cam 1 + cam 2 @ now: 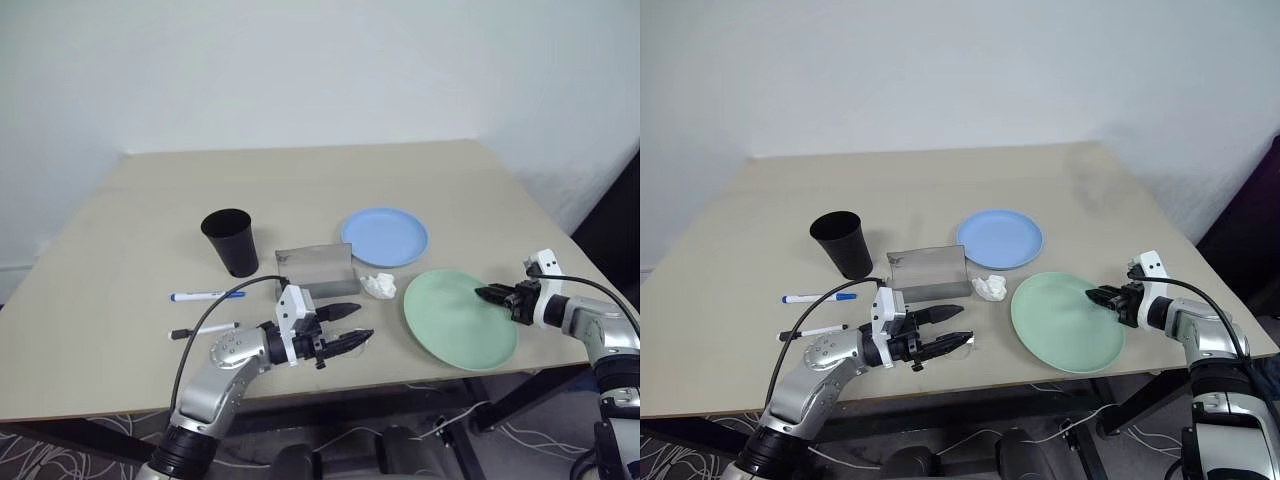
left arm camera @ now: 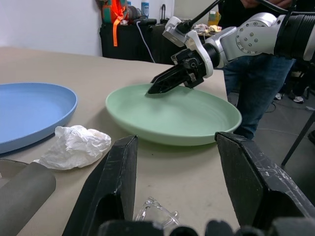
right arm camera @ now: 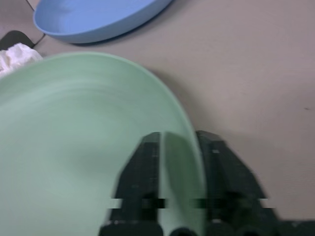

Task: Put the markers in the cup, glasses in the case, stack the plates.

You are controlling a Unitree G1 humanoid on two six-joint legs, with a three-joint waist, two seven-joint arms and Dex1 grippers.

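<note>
My right gripper is going to set the mint green plate down on the middle of the light blue plate [image 1: 385, 236] [image 3: 102, 7].
The mint green plate [image 1: 455, 320] lies at the table's front right, and my right gripper [image 1: 485, 294] is shut on its right rim [image 3: 179, 147], one finger on each side. The light blue plate [image 1: 384, 237] rests behind it. Near the front edge, my left gripper [image 1: 360, 322] is open and points right. A clear lens of the glasses [image 2: 155, 216] shows on the table between its fingers. The grey case [image 1: 317, 268] stands just behind that gripper, and the black cup [image 1: 228, 240] is to the left of the case. Two markers [image 1: 207, 296] [image 1: 203, 330] lie at the front left.
A crumpled white paper [image 1: 378, 285] sits between the case and the green plate. The table's front edge [image 1: 420, 378] runs close under both grippers. A person in jeans [image 2: 256, 83] stands beyond the table's right side.
</note>
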